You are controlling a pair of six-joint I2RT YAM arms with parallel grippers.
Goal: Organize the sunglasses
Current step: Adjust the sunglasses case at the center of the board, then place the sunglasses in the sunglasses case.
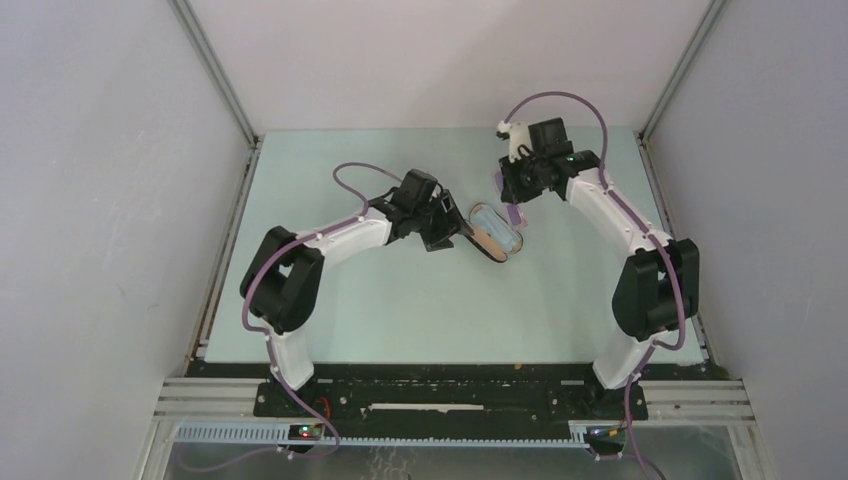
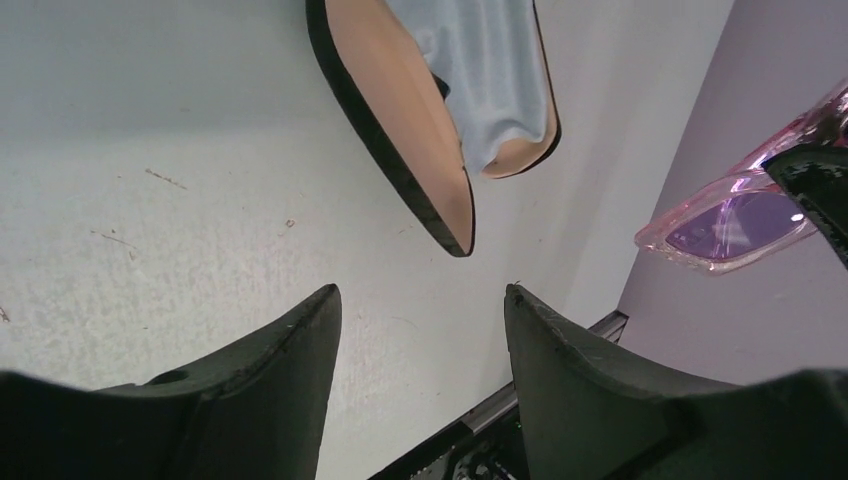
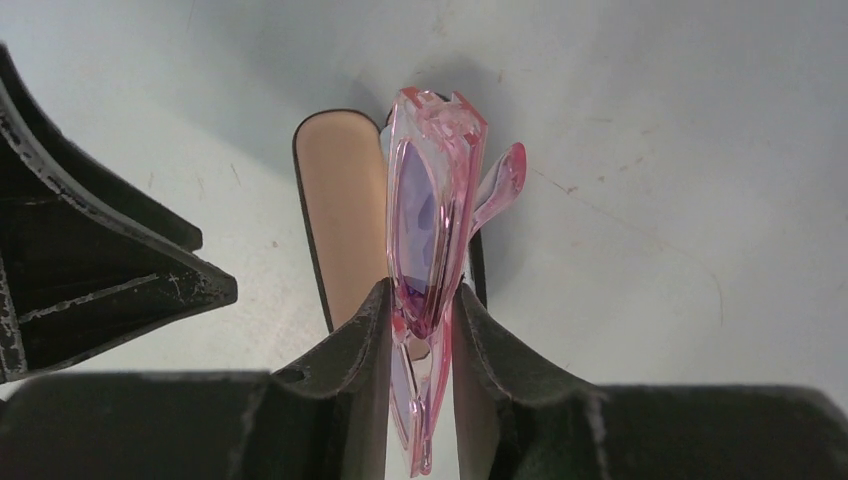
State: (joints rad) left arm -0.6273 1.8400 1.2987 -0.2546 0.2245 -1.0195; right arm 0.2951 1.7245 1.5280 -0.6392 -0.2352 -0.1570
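Next, my right gripper sets the sunglasses down on the light blue cloth inside the open black case (image 1: pixel 497 228) (image 3: pixel 432 225).
The sunglasses (image 3: pixel 432 205), folded, with a pink frame and purplish lenses, hang edge-on in my right gripper (image 3: pixel 420 297), which is shut on them. They hover just above the far end of the open black case (image 3: pixel 345 215) with tan lining. From above, the sunglasses (image 1: pixel 515 213) sit under the right gripper (image 1: pixel 518 198), at the case's (image 1: pixel 487 240) right end. A light blue cloth (image 1: pixel 498 228) lies inside the case. My left gripper (image 2: pixel 422 295) stands open and empty just left of the case (image 2: pixel 400 130). In its view the sunglasses (image 2: pixel 725 225) hang at the right.
The left gripper (image 1: pixel 455 230) is close to the case's left side, and one of its fingers (image 3: pixel 95 270) shows at the left of the right wrist view. The cloth (image 2: pixel 490 70) covers much of the case's lining. Grey walls enclose the pale green table (image 1: pixel 400 310).
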